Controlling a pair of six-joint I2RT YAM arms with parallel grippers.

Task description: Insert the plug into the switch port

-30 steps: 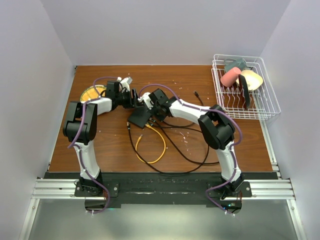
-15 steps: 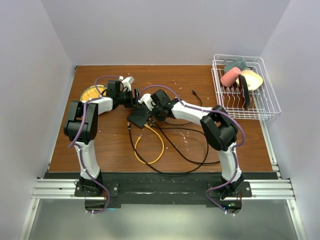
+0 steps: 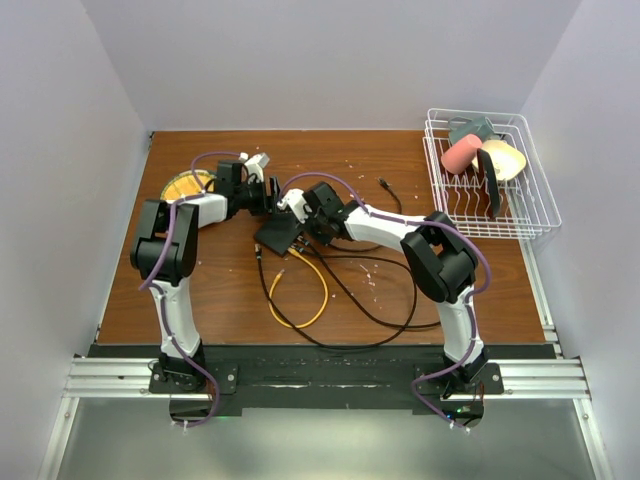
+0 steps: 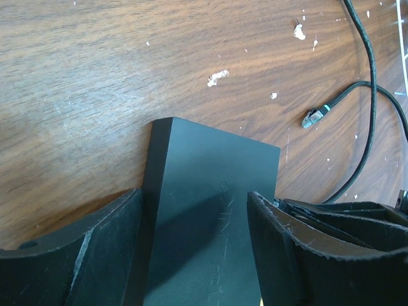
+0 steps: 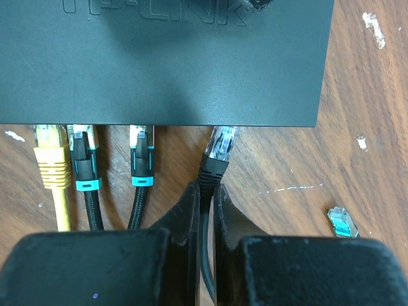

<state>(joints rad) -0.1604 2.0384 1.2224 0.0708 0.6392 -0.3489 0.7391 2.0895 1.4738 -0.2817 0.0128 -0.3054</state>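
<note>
I need to release the clear plug from my right gripper in the switch port [image 3: 320, 235] [image 5: 223, 129] next to the black teal-collared cables.
The switch [image 3: 279, 233] is a flat dark box lying mid-table. Along its near edge [image 5: 159, 121] a yellow cable [image 5: 52, 169] and two black teal-collared cables [image 5: 86, 167] sit plugged in. My right gripper [image 5: 205, 191] is shut on the black cable just behind the clear plug [image 5: 221, 145]. The plug's tip is at the switch port [image 5: 224, 126], at the right end of the row. How deep it sits is hidden. My left gripper [image 4: 194, 194] is open, with one finger [image 4: 95, 248] on each side above the box's top [image 4: 210, 191].
A loose teal-collared plug [image 4: 314, 116] lies on the wood beside the switch. Yellow and black cable loops [image 3: 300, 290] spread toward the near edge. A yellow dish [image 3: 183, 186] sits at far left. A white wire rack [image 3: 485, 175] with crockery stands at the far right.
My left gripper's jaws have spread wider over the switch. My right gripper has stayed in place at the switch with the plug.
</note>
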